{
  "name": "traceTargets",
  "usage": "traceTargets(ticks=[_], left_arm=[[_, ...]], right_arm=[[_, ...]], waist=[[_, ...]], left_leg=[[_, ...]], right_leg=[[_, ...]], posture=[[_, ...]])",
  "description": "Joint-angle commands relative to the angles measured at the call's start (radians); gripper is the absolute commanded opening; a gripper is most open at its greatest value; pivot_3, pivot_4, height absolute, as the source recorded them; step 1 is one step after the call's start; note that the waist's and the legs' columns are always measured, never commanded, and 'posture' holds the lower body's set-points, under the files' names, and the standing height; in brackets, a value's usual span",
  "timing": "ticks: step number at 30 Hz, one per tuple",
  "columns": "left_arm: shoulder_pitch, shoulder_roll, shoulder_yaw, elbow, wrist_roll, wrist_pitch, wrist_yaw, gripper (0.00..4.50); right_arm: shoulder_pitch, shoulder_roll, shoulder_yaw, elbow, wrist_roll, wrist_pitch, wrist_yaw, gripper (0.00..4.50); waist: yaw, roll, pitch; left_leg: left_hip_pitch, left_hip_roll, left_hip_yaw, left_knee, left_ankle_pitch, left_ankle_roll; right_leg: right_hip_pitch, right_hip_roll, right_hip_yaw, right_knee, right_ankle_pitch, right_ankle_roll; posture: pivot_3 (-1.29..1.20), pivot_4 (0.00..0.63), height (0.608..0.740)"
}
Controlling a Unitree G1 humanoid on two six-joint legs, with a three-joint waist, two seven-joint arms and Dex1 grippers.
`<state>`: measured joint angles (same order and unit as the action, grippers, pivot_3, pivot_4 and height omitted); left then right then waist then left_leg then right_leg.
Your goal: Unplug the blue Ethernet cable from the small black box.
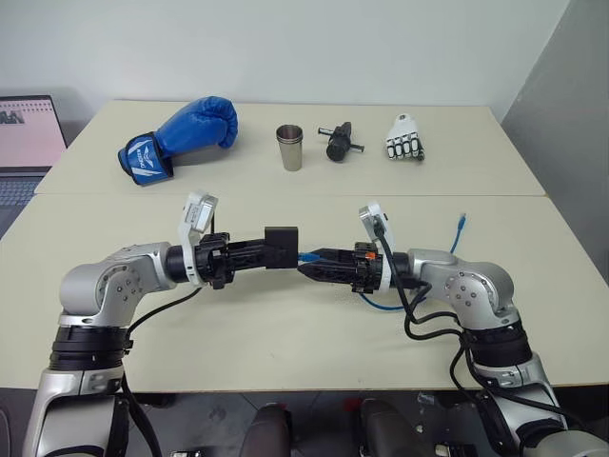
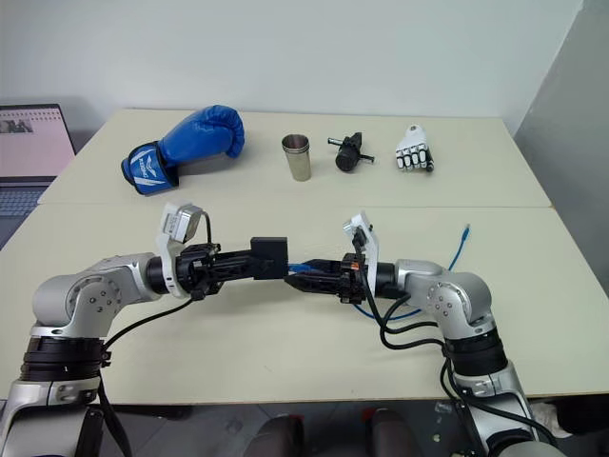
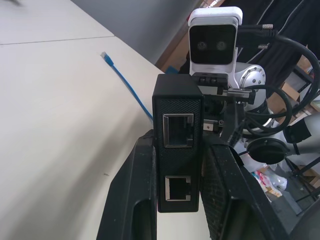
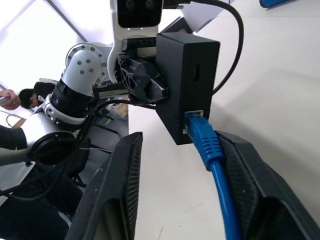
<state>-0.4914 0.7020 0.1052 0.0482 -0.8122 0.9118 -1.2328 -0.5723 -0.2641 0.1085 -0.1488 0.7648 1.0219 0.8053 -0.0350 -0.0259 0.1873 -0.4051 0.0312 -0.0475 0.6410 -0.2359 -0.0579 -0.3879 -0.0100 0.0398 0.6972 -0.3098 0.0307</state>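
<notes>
My open right gripper should center its fingers, as the blue cable's plug slants toward one of them, and grip the plug (image 4: 201, 131) beside the port before pulling.
My left gripper (image 1: 272, 249) is shut on the small black box (image 1: 282, 246), holding it level above the table; in the left wrist view the box (image 3: 177, 125) stands between both fingers with two ports facing out. The blue Ethernet cable (image 4: 205, 140) has its plug seated in a port on the box's (image 4: 187, 85) side. My right gripper (image 1: 309, 269) points at the box from the right. It is open, its fingers either side of the plug, the cable lying close along one finger (image 4: 250, 175). The cable's free end (image 1: 461, 224) lies on the table at the right.
At the back of the cream table (image 1: 285, 333) lie a blue boxing glove (image 1: 181, 133), a metal cup (image 1: 290, 146), a black cylindrical tool (image 1: 339, 141) and a white robot hand (image 1: 405, 138). A laptop (image 1: 24, 143) sits far left. A person (image 4: 20, 100) shows behind my left arm.
</notes>
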Motion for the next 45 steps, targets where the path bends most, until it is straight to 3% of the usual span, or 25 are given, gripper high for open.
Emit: traceTargets(ticks=[1, 26, 36, 38, 45], left_arm=[[-0.016, -0.004, 0.015, -0.024, -0.017, 0.001, 0.004, 0.79], [-0.014, -0.004, 0.020, -0.035, -0.030, 0.011, 0.018, 0.79], [-0.015, -0.005, 0.018, -0.035, -0.033, 0.011, 0.015, 0.79], [-0.015, -0.003, 0.018, -0.032, -0.032, 0.011, 0.013, 0.79], [-0.013, 0.005, 0.012, -0.034, -0.032, 0.016, -0.001, 0.79]], right_arm=[[-0.008, 0.033, -0.009, -0.020, 0.029, -0.002, -0.016, 2.29], [-0.023, 0.048, -0.063, 0.033, 0.059, 0.026, -0.037, 2.29], [-0.025, 0.048, -0.060, 0.033, 0.059, 0.022, -0.035, 0.36], [-0.027, 0.047, -0.062, 0.034, 0.064, 0.025, -0.031, 0.13], [-0.028, 0.050, -0.067, 0.023, 0.085, 0.041, -0.026, 0.11]], waist=[[0.000, 0.000, 0.000], [0.000, 0.000, 0.000], [0.000, 0.000, 0.000], [0.000, 0.000, 0.000], [0.000, 0.000, 0.000]], left_leg=[[0.000, 0.000, 0.000, 0.000, 0.000, 0.000], [-0.001, 0.000, 0.000, 0.000, 0.000, 0.000], [-0.001, 0.000, 0.000, 0.000, 0.000, 0.000], [-0.001, 0.000, 0.000, 0.000, 0.000, 0.000], [-0.001, 0.000, 0.001, 0.000, 0.000, 0.000]], right_leg=[[0.000, 0.000, 0.000, 0.000, 0.000, 0.000], [0.000, 0.000, 0.000, 0.000, 0.000, 0.000], [-0.001, 0.000, 0.000, 0.000, 0.000, 0.000], [-0.001, 0.000, 0.000, -0.001, 0.000, 0.000], [-0.001, 0.000, 0.000, -0.001, 0.000, 0.000]], posture=[[0.00, 0.150, 0.740], [0.00, 0.150, 0.740], [0.00, 0.150, 0.740], [0.00, 0.150, 0.740], [0.00, 0.150, 0.740]])
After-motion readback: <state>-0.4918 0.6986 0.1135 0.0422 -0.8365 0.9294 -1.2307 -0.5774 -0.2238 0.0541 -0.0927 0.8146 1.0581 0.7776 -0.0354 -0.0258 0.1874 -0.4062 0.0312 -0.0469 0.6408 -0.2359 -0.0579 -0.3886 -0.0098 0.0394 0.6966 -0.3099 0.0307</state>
